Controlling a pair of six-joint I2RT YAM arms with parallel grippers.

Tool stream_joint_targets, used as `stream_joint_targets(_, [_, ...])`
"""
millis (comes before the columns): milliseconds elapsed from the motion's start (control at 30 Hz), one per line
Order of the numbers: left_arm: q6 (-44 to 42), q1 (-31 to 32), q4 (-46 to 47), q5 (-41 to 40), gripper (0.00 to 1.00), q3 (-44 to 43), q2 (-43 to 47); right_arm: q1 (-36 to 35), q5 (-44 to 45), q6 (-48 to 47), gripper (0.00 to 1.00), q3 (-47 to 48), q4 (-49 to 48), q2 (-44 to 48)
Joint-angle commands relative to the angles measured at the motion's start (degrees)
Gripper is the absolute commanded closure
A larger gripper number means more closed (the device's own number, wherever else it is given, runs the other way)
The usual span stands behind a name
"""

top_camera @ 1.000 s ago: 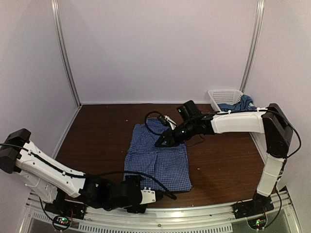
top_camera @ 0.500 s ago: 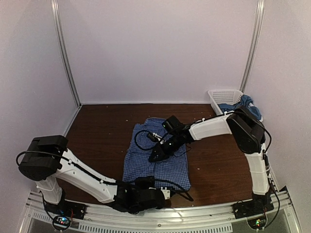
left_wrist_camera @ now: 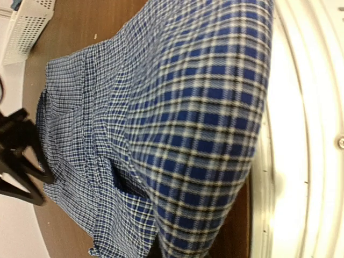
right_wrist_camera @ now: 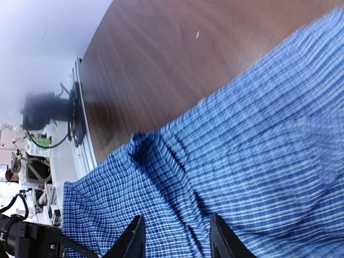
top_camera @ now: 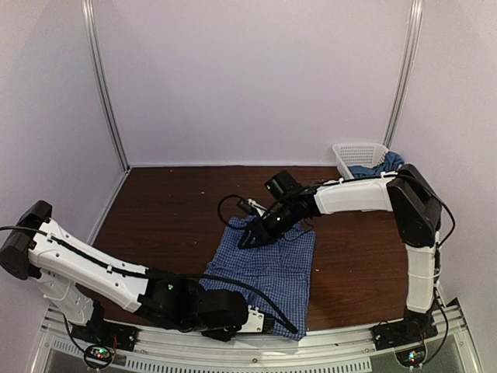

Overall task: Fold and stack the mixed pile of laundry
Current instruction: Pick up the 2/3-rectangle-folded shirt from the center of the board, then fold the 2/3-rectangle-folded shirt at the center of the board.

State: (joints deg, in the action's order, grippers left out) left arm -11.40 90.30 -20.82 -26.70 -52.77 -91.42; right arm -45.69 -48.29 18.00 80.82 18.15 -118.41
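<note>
Next, my left gripper lets go of the blue-and-white checked shirt's near hem on top of the shirt's far edge (top_camera: 283, 229) (left_wrist_camera: 49, 107).
The blue-and-white checked shirt (top_camera: 272, 264) lies spread on the brown table, its near hem pulled to the table's front edge. My left gripper (top_camera: 260, 321) is low at that hem. Its fingers are hidden under cloth in the left wrist view, where the checked shirt (left_wrist_camera: 177, 107) fills much of the frame, and it is shut on the hem. My right gripper (top_camera: 246, 239) hovers at the shirt's far left edge. It is open, its fingertips (right_wrist_camera: 134, 236) apart over the checked shirt (right_wrist_camera: 242, 161) with nothing pinched. The teal t-shirt (top_camera: 386, 165) hangs out of the basket.
A white lattice basket (top_camera: 359, 151) stands at the back right corner, also seen in the left wrist view as the basket (left_wrist_camera: 27, 24). The metal rail (top_camera: 349, 338) runs along the table's front edge. Pale walls close in the table on three sides.
The left gripper has shut on the shirt's near hem and the shirt has slid toward the front edge and to the right. The right gripper has opened off the cloth.
</note>
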Motion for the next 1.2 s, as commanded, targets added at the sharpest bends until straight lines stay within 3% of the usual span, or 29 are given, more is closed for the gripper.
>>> stream_joint_targets(0, [5.0, -0.2, -9.3, 12.4, 1.0, -3.2, 4.5, 8.2, 5.7, -3.2, 0.58, 6.8, 6.0, 4.2])
stream_joint_targets(267, [6.3, -0.2, -14.7, 13.8, 1.0, -8.1, 2.8, 12.1, 13.5, -13.2, 0.67, 16.7, 20.3, -5.6])
stream_joint_targets(633, [4.4, -4.5, -18.0, 14.9, 1.0, -11.7, 4.8, 12.2, 11.5, -15.1, 0.81, 12.5, 18.2, -13.5])
stream_joint_targets(1167, [-20.4, -22.0, -16.4, 11.0, 1.0, -32.8, -10.4, 9.8, 5.3, -13.7, 0.81, 6.6, 12.2, -11.5])
